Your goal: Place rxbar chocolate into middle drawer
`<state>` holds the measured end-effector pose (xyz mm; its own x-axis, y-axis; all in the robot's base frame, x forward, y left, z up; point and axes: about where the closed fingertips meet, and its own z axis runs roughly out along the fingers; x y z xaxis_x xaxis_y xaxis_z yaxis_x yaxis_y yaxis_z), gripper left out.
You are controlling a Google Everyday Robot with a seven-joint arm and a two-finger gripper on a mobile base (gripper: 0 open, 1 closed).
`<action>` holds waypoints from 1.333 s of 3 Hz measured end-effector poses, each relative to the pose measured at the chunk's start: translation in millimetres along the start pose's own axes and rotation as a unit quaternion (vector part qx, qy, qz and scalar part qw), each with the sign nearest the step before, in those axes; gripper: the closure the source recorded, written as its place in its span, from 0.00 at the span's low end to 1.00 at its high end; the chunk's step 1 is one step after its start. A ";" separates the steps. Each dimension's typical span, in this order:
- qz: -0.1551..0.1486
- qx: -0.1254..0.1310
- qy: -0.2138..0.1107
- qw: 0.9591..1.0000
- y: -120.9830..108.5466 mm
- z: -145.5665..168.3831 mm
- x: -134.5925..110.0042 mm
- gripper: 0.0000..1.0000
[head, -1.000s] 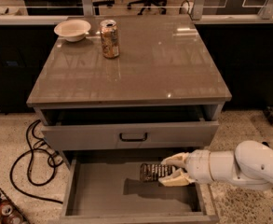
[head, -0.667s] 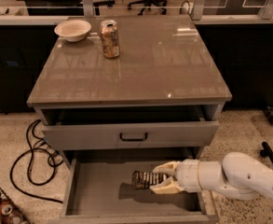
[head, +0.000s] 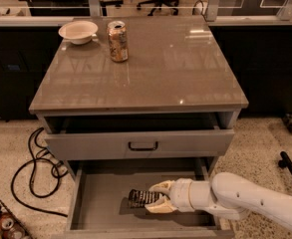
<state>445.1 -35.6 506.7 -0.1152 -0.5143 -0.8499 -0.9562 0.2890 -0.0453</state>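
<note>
My gripper is holding the rxbar chocolate, now inside the open middle drawer. It will let go of it on the grey bottom near the centre of the open middle drawer point(head: 132, 201).
The rxbar chocolate point(head: 141, 198), a dark flat bar with pale stripes, is inside the open middle drawer point(head: 98, 193), low over or on its grey floor; I cannot tell which. My gripper point(head: 154, 197) reaches in from the right on a white arm, and its cream fingers point(head: 161, 186) are closed around the right end of the bar. The drawer is pulled far out under the cabinet.
A grey drawer with a black handle point(head: 142, 146) stands slightly open above. On the cabinet top point(head: 185, 68) are a gold-tan can point(head: 117, 41) and a white bowl point(head: 78, 32). Black cables point(head: 33, 163) lie on the floor at left.
My gripper and arm have moved left and slightly down inside the drawer, carrying the bar with them toward the drawer's middle.
</note>
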 end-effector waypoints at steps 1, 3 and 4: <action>0.005 0.008 0.025 1.000 -2.6 29.3 13.6 1.00; 0.016 0.013 0.079 0.997 -11.7 72.6 40.5 1.00; 0.011 0.003 0.105 0.994 -12.7 90.7 43.6 1.00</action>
<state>476.6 11.5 422.5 -0.1910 -0.6653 -0.7217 -0.9513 0.3066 -0.0308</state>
